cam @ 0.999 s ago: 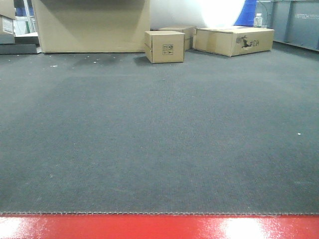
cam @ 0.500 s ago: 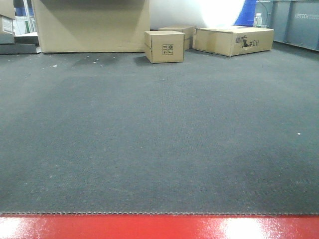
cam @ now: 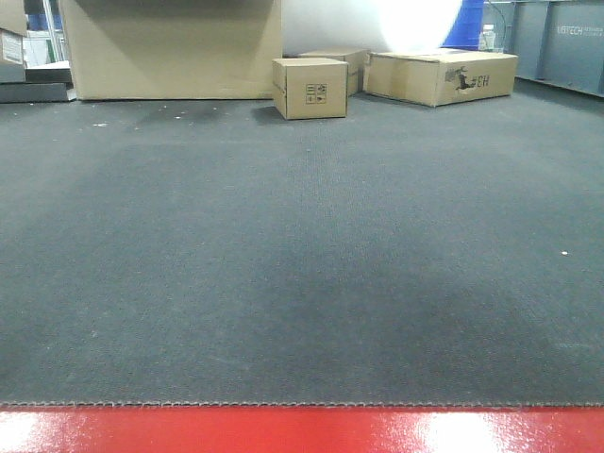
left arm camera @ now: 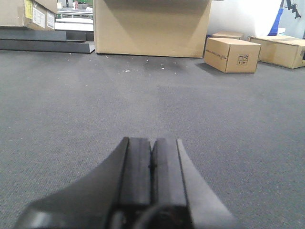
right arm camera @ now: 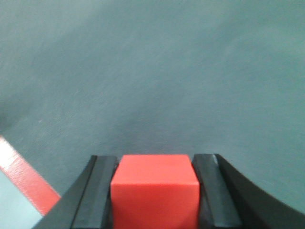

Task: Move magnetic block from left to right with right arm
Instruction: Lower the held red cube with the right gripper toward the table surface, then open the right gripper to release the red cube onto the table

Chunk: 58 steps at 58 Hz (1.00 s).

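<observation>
The magnetic block, now held above the grey carpet, will be released by my right gripper on the carpet (cam: 337, 226) between the small cardboard box and the red strip.
The magnetic block (right arm camera: 155, 188), a small plain red cube, sits between the two dark fingers of my right gripper (right arm camera: 155, 160) in the right wrist view, held above the grey carpet. The right gripper is shut on it, a pad pressing each side. In the left wrist view my left gripper (left arm camera: 152, 141) is shut with its pads together and nothing between them, low over the carpet. Neither gripper nor the block shows in the front view.
Grey carpet (cam: 302, 245) fills the floor, with a red strip (cam: 302, 431) at its near edge. A small cardboard box (cam: 310, 88), a flat box (cam: 440, 75) and a large box (cam: 170, 47) stand at the far end. The red strip (right arm camera: 26, 179) also shows lower left of the right gripper.
The front view has shifted very slightly; the boxes sit a touch further left. A faint dark shadow now lies on the carpet centre right.
</observation>
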Available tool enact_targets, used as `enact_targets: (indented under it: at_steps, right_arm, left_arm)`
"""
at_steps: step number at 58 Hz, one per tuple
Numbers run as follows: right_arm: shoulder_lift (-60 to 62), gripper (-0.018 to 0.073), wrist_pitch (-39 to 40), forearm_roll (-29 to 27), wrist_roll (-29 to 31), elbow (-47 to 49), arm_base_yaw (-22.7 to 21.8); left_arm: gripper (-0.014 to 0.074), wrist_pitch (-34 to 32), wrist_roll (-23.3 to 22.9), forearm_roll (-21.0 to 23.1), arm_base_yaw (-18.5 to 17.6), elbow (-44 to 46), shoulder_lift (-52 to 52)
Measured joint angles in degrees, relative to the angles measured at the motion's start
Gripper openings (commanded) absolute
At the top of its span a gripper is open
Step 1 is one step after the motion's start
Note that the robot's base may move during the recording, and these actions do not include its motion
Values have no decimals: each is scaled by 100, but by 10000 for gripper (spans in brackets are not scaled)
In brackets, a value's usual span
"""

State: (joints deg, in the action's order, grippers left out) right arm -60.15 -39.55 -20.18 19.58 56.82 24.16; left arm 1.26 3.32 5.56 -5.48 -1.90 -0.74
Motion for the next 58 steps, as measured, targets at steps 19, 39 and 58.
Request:
enact_targets:
  at_steps: [19, 39, 58]
  right_arm:
    - [-2940, 62, -876, 0, -47, 2039, 470]
    - [-4924, 62, -1067, 768, -997, 3309, 470]
    - [-5361, 62, -982, 925, -1111, 3369, 470]
  left_arm:
    - [-126, 0, 0, 0, 0, 0, 0]
    - [-126, 0, 0, 0, 0, 0, 0]
    - [-126, 0, 0, 0, 0, 0, 0]
